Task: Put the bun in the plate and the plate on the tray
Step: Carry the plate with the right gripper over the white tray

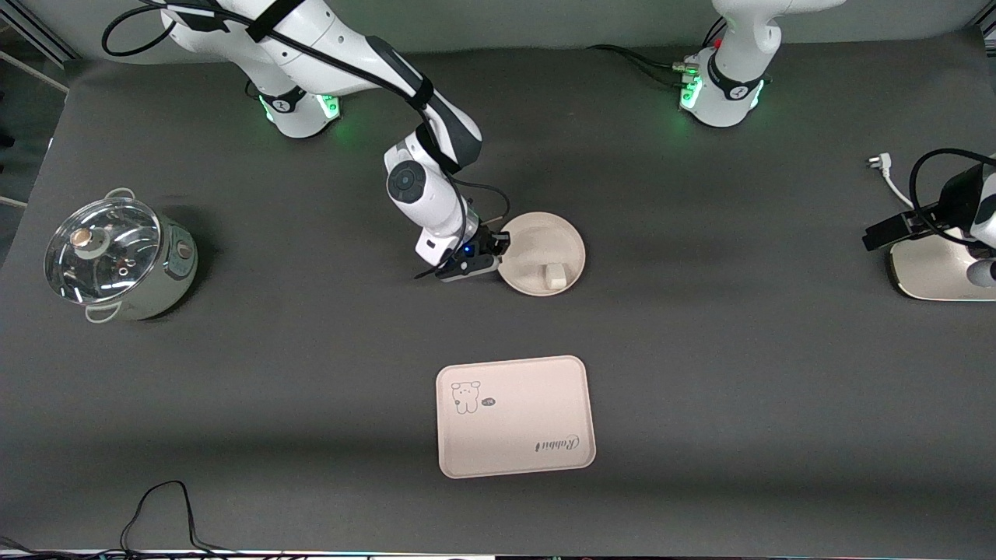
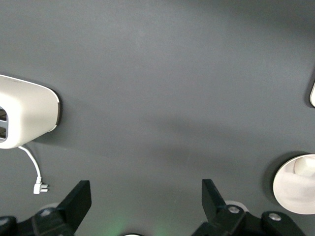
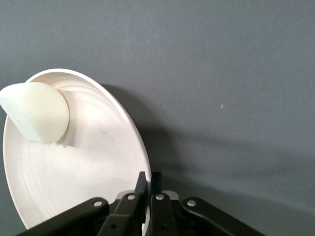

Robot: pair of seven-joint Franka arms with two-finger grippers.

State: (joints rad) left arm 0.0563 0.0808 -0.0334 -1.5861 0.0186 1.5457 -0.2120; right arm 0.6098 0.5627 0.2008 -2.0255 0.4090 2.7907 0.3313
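My right gripper is going to let go of the plate on the tray, just off its middle (image 1: 496, 414) toward the animal drawing.
The round cream plate (image 1: 545, 241) is at the middle of the table, and the off-white bun (image 1: 554, 276) lies in it by the rim nearest the front camera. My right gripper (image 1: 502, 243) is shut on the plate's rim at the right arm's side. In the right wrist view the fingertips (image 3: 149, 176) pinch the rim of the plate (image 3: 74, 172), with the bun (image 3: 37, 113) against the opposite rim. The tray (image 1: 515, 416), with its animal drawing and "Rabbit" script, lies nearer the front camera than the plate. My left gripper (image 1: 879, 232) waits open and empty at the left arm's end of the table (image 2: 146, 187).
A pale pot with a glass lid (image 1: 117, 257) stands at the right arm's end. A white appliance (image 1: 934, 272) with a cord and plug (image 1: 879, 165) sits under the left arm; it also shows in the left wrist view (image 2: 24, 115).
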